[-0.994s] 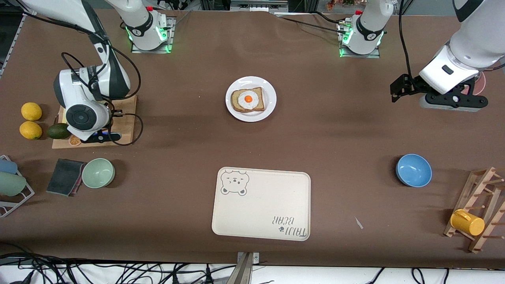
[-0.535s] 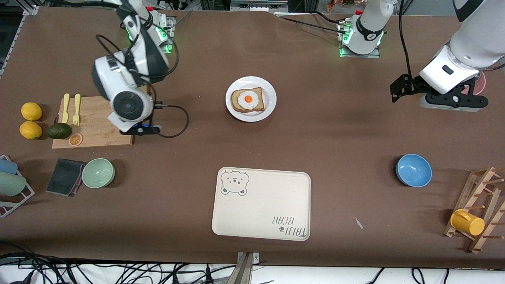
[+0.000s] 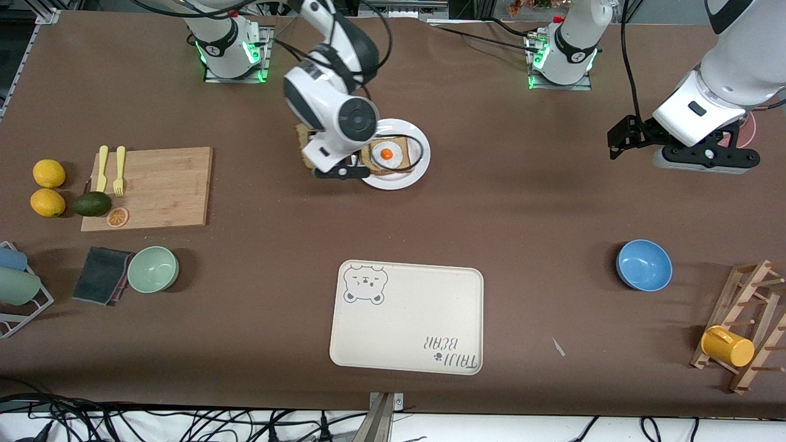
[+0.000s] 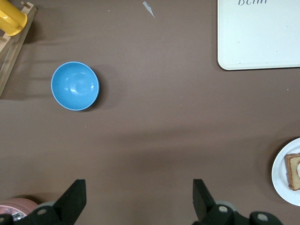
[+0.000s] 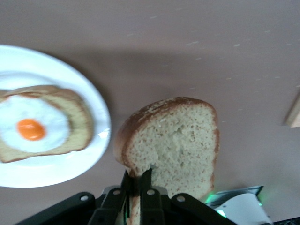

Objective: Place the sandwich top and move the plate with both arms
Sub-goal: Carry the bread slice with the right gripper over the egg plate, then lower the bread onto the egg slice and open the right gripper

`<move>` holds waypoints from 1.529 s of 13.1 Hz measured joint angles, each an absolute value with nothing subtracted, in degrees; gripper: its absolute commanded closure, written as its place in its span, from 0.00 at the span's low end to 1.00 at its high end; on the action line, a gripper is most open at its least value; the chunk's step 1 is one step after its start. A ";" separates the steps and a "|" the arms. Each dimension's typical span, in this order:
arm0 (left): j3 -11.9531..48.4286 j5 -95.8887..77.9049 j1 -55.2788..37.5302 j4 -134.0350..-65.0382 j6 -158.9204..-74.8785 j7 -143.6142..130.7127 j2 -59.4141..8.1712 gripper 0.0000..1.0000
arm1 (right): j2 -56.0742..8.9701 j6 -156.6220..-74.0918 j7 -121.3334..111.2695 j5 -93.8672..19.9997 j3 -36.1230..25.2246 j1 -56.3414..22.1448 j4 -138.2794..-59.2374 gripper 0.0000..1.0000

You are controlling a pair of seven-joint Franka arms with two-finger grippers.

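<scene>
The fried egg lies over the plate's bread slice. Next, my right gripper releases the sandwich top on the fried egg (image 3: 384,150) (image 5: 38,133). The sandwich top is now still held beside the plate.
The sandwich top (image 5: 178,140), a speckled light-brown slice with darker crust, hangs upright in my right gripper (image 5: 137,180), which is shut on its lower edge. In the front view the slice (image 3: 302,140) and the right gripper (image 3: 320,161) are over the table just beside the plate (image 3: 419,167), toward the right arm's end. The white plate (image 5: 96,150) carries a bread slice with a fried egg (image 3: 385,155). My left gripper (image 4: 139,199) is open and empty, waiting over bare table near the left arm's end (image 3: 621,138).
A cream bear-printed tray (image 3: 405,319) lies nearer the front camera than the plate. A blue bowl (image 3: 643,264) and a wooden rack with a yellow cup (image 3: 727,345) are toward the left arm's end. A cutting board (image 3: 159,184), a green bowl (image 3: 153,268), lemons and an avocado are toward the right arm's end.
My right arm has swung from the cutting board across to the plate's edge, carrying the bread slice. The left arm has not moved.
</scene>
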State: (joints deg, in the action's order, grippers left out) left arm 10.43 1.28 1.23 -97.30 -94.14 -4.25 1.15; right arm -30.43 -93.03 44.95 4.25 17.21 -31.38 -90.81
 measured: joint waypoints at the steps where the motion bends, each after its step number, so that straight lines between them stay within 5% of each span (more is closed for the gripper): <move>1: 10.42 1.28 1.23 -97.30 -94.14 -4.25 1.15 0.00 | -32.38 -93.55 45.69 4.24 17.18 -33.28 -89.08 1.00; 11: 10.34 1.28 1.45 -97.29 -94.14 -4.25 1.13 0.00 | -41.55 -101.73 50.68 4.15 17.14 -40.16 -81.55 1.00; 12: 10.34 1.28 1.44 -97.29 -94.14 -4.25 1.13 0.00 | -41.95 -102.22 51.19 4.09 17.13 -40.37 -81.54 0.81; 13: 10.34 1.28 1.44 -97.29 -94.14 -4.25 1.13 0.00 | -42.37 -102.57 51.58 4.09 17.14 -40.73 -81.54 0.03; 20: 10.46 1.28 1.31 -97.29 -94.12 -4.25 1.13 0.00 | -42.97 -104.90 51.86 4.09 17.12 -41.51 -78.60 0.00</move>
State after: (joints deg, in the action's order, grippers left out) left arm 10.46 1.28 1.31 -97.29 -94.12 -4.25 1.13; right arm -42.97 -104.90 51.86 4.09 17.12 -41.51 -78.60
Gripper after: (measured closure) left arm 0.000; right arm 0.229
